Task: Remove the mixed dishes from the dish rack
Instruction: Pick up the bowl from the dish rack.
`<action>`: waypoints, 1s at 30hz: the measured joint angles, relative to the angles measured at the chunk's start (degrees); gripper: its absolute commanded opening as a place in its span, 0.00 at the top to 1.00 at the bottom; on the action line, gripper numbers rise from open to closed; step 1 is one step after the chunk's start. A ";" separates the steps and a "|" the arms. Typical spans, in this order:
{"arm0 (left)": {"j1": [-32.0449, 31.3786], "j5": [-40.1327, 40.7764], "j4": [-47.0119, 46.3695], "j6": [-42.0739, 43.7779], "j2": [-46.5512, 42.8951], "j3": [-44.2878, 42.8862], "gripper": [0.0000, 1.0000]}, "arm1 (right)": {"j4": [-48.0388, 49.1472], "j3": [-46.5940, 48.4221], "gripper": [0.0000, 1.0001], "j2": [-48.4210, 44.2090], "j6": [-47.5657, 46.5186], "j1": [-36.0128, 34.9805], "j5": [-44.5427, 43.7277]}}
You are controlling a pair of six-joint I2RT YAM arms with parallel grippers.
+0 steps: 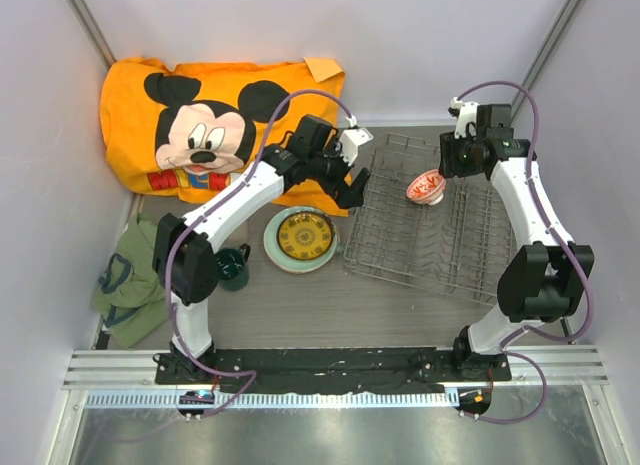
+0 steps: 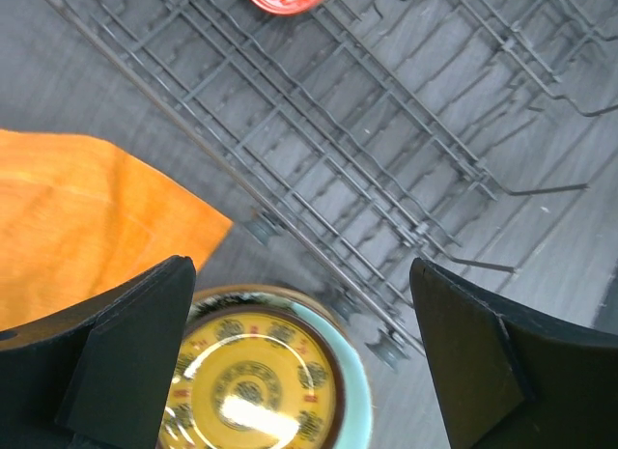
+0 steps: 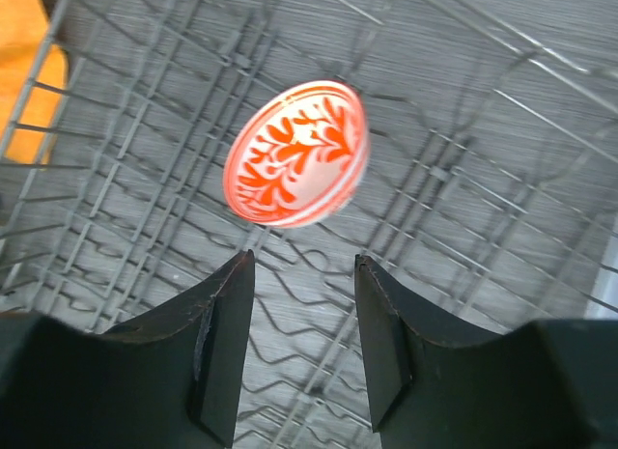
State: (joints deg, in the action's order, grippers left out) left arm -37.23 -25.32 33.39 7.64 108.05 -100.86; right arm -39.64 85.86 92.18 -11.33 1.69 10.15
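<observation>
Next, my left gripper needs to go to the near-side rim (image 1: 421,199) (image 2: 314,4) of the red-orange patterned bowl in the dish rack and close there.
The grey wire dish rack (image 1: 400,240) lies right of centre. The small red-orange patterned bowl (image 1: 426,188) stands tilted in its far part. My right gripper (image 1: 448,171) hovers just above and beside the bowl, open and empty. In the right wrist view the bowl (image 3: 297,152) is just beyond the open gripper (image 3: 304,264). The pale-green plate with the yellow-brown centre (image 1: 302,238) lies on the table left of the rack. My left gripper (image 1: 352,185) is open and empty above the rack's left edge. The dark teal mug (image 1: 233,266) stands by the left arm. The beige cup is mostly hidden beneath the left arm, and the yellow floral plate is in view on the pale-green one.
An orange Mickey Mouse cloth (image 1: 220,120) lies at the back left, its corner near the rack. A green cloth (image 1: 130,280) lies at the left edge. White walls close in the table on three sides.
</observation>
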 measured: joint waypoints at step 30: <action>-7.28 -8.44 -11.56 16.87 27.26 -25.11 0.02 | 7.91 -15.82 0.49 -9.77 6.32 5.57 -9.49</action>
State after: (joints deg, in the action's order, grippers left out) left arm -44.51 -33.76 21.82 24.51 135.31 -125.97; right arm -31.73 70.04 82.41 -5.02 7.27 0.67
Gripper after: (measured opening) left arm 0.980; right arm 0.507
